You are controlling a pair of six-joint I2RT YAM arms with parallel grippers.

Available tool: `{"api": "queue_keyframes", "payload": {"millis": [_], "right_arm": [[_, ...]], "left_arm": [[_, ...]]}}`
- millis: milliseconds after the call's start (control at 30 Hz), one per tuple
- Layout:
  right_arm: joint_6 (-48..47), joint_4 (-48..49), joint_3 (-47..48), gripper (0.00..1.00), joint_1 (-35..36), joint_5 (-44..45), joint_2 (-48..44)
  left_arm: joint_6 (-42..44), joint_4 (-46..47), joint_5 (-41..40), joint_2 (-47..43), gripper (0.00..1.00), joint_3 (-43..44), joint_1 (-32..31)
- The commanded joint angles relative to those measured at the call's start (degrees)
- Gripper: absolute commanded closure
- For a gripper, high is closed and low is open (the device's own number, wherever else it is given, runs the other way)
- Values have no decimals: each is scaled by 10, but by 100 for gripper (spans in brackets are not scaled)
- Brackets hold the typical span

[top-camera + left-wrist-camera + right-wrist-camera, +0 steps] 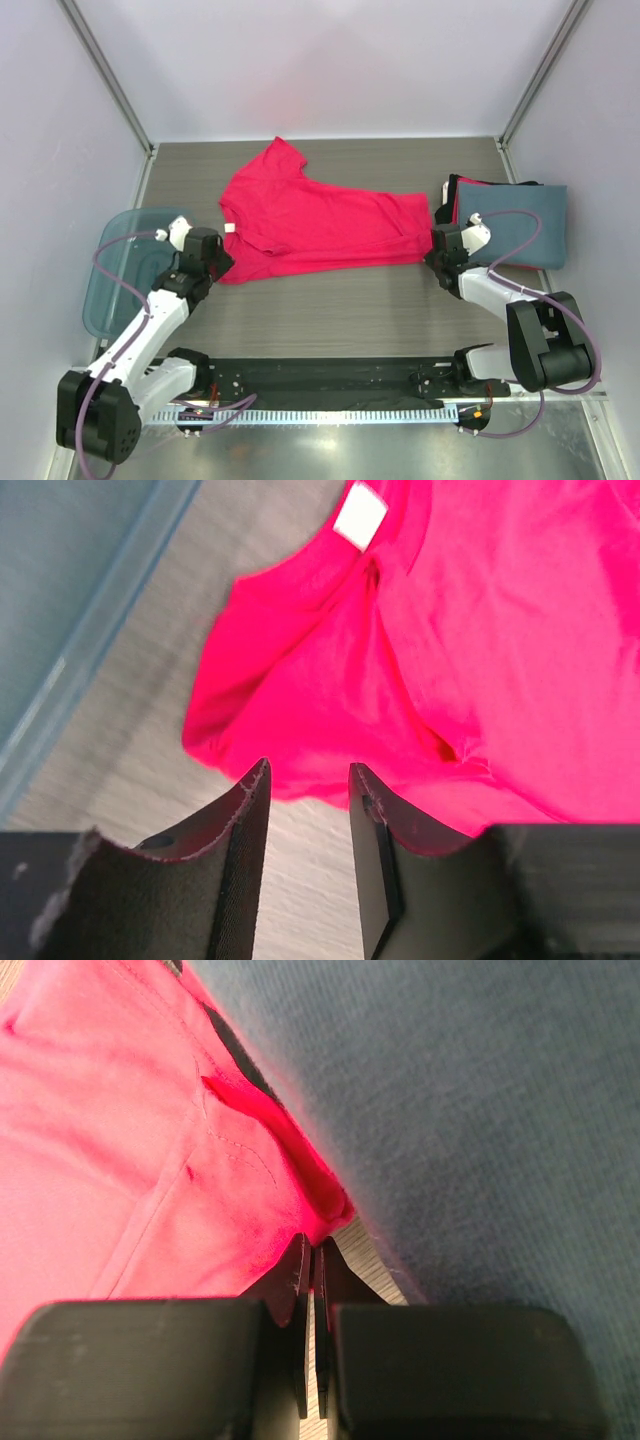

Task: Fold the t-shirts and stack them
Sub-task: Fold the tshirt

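The pink-red t-shirt lies rumpled, with its near edge past my left gripper's fingers. Next, I pinch that edge [312, 786] with my left gripper before I lift to straighten the t-shirt.
A bright pink-red t-shirt [320, 225] lies partly folded across the middle of the table. My left gripper [218, 258] is open at its near left corner. In the left wrist view the gripper [308, 772] has bare table between its jaws, and the shirt's edge [300, 710] lies just past the tips. My right gripper [435, 252] is at the shirt's near right corner. In the right wrist view it [311, 1244] is closed to a thin slit on the tip of that corner [325, 1205]. A folded slate blue-grey t-shirt [520, 225] tops a stack at the right, with red [472, 183] and black [450, 192] edges under it.
A translucent blue plastic bin [115, 270] sits at the table's left edge beside my left arm, and its rim shows in the left wrist view [90, 630]. A white neck label [360, 515] marks the shirt's collar. Walls close in the table on three sides.
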Motion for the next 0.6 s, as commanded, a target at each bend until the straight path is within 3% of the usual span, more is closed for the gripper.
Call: {"api": "queue_keyframes", "payload": {"millis": [0, 267, 433, 567], "right_arm": [[-1, 21, 6, 99, -3, 5, 3], [-2, 22, 10, 99, -4, 4, 9], [-5, 23, 10, 99, -4, 4, 10], [-5, 23, 9, 99, -3, 5, 6]], "left_arm": [[-135, -44, 13, -16, 62, -30, -7], [-247, 14, -26, -10, 44, -89, -23], [-295, 53, -33, 37, 48, -107, -24], [-325, 144, -46, 43, 53, -150, -29]]}}
